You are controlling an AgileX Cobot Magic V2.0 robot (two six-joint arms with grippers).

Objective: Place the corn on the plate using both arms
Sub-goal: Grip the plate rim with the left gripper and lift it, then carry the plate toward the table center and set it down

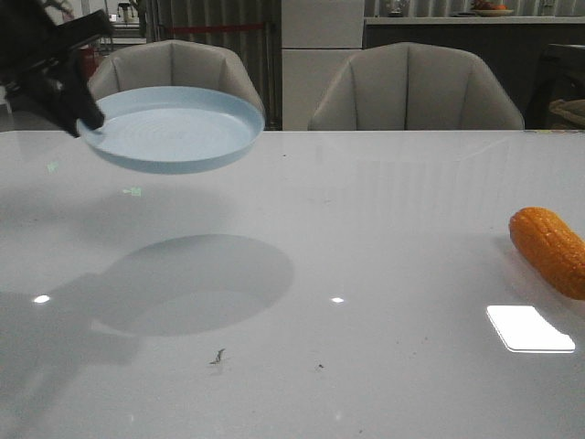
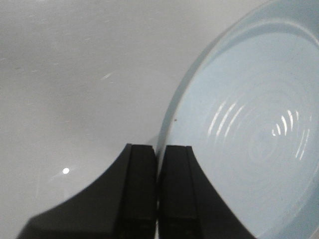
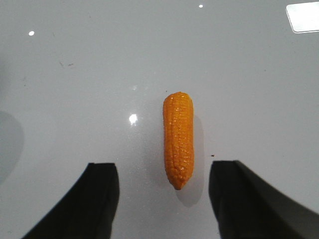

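Observation:
The orange corn [image 1: 545,239] [image 3: 178,158] is next for my right gripper. It should go down and close around the corn's middle, well behind its tapered tip.
My left gripper [image 1: 90,117] is shut on the rim of the pale blue plate [image 1: 174,128] and holds it well above the table at the far left, tilted a little. In the left wrist view the black fingers [image 2: 142,169] pinch the plate's edge [image 2: 167,127]. The orange corn [image 1: 548,249] lies on the white table at the right edge. In the right wrist view the corn [image 3: 178,139] lies flat, its tapered tip pointing between the fingers. My right gripper [image 3: 164,172] is open and empty well above it; it is out of the front view.
The plate's shadow [image 1: 196,283] falls on the glossy white table [image 1: 366,229] below it. Two beige chairs [image 1: 416,87] stand behind the table's far edge. A bright window reflection [image 1: 530,327] lies near the corn.

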